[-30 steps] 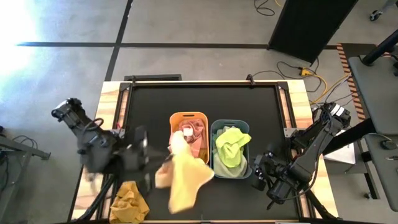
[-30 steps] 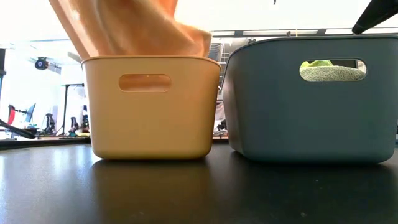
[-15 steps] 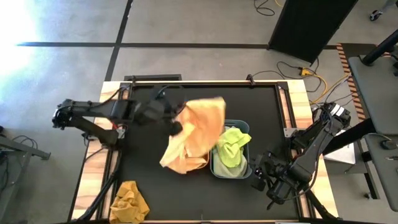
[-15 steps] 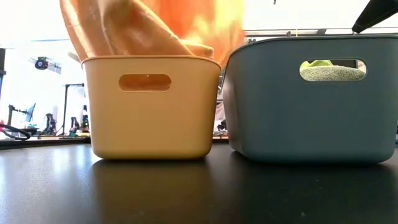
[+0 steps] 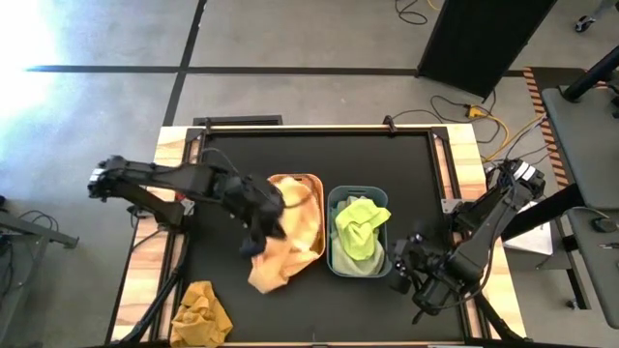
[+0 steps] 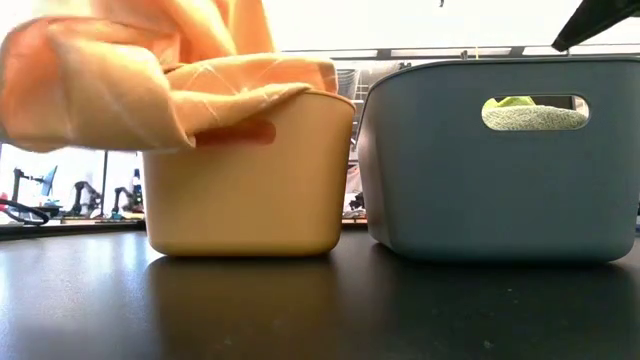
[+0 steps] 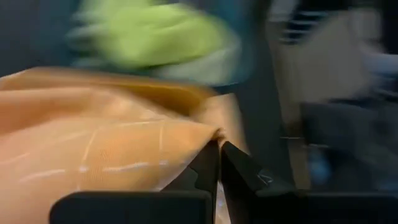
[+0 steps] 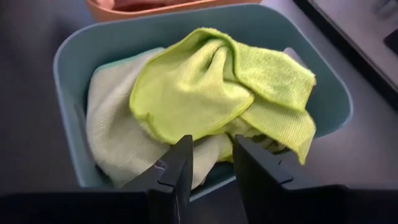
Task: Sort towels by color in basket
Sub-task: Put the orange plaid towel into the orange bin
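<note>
My left gripper is to let go of the yellow-orange towel's fold inside the orange basket (image 5: 310, 213) (image 7: 149, 94), along the side that faces the teal basket.
A yellow-orange towel (image 5: 293, 230) lies spread over the orange basket (image 5: 311, 180). Part of it hangs past the basket's near-left rim (image 6: 95, 100), clear of the table. My left gripper (image 5: 263, 218) is at the basket's left side, shut on this towel. The teal basket (image 5: 335, 198) to the right holds a lime green towel (image 8: 211, 87) on top of a pale green one (image 8: 112, 134). My right gripper (image 8: 213, 155) hovers open just over the teal basket's near rim and touches nothing. A mustard-orange towel (image 5: 200, 311) lies crumpled on the table's near-left corner. My left gripper pinches a pointed fold of the yellow-orange towel (image 7: 210, 133) between its two shut fingers (image 7: 206, 167). It reaches in from the table's left, slanting down. Most of the towel rests on the orange basket, and the rest hangs slack over the near-left rim.
The two baskets stand side by side in the middle of the black table (image 5: 232, 155). Bare tabletop lies beyond and left of them. Cables run over the floor past the far right corner (image 5: 464, 106).
My left gripper swung the towel up from the table's near side toward the far edge, over the orange basket, then came back down at the basket's left side. The towel flared out in the air and now lies draped over the basket. It hung below the gripper before.
</note>
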Motion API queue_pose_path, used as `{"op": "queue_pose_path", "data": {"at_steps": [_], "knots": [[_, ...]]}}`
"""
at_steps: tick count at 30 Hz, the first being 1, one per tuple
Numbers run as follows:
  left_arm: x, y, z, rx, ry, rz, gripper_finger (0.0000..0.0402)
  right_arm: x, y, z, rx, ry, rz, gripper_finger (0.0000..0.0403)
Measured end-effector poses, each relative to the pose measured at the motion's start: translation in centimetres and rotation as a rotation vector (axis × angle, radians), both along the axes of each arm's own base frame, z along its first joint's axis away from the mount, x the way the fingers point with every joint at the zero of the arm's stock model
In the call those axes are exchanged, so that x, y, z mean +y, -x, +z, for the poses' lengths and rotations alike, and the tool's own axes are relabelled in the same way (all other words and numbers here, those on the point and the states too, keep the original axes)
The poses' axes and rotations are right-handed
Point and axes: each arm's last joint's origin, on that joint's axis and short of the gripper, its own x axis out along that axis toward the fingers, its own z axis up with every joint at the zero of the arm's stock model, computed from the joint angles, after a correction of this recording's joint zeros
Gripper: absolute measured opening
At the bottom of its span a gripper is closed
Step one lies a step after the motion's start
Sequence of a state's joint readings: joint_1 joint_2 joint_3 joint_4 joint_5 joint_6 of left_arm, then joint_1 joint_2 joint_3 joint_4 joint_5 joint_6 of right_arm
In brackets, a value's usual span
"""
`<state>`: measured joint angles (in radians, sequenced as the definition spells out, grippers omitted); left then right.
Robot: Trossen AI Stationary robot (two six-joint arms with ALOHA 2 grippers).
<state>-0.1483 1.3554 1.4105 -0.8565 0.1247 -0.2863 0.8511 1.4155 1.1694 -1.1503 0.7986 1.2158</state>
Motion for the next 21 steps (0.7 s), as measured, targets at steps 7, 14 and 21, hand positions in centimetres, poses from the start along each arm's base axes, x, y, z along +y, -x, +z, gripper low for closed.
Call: {"op": "queue_pose_path", "data": {"at_steps": [7, 14, 21], "knots": [[0.0, -5.5, -2.6, -0.034, -0.008, -0.132, 0.0, -0.7, -0.5, -0.2, 0.005, 0.03, -0.017, 0.0114], [5.3, -8.7, -4.7, 0.285, -0.023, 0.042, 0.0, -1.0, -0.8, -0.2, 0.0, 0.02, -0.04, 0.0114], [8.6, -12.1, -11.9, 0.485, -0.013, -0.009, 0.0, -0.9, -0.8, -0.2, -0.001, 0.015, -0.04, 0.0101]]}}
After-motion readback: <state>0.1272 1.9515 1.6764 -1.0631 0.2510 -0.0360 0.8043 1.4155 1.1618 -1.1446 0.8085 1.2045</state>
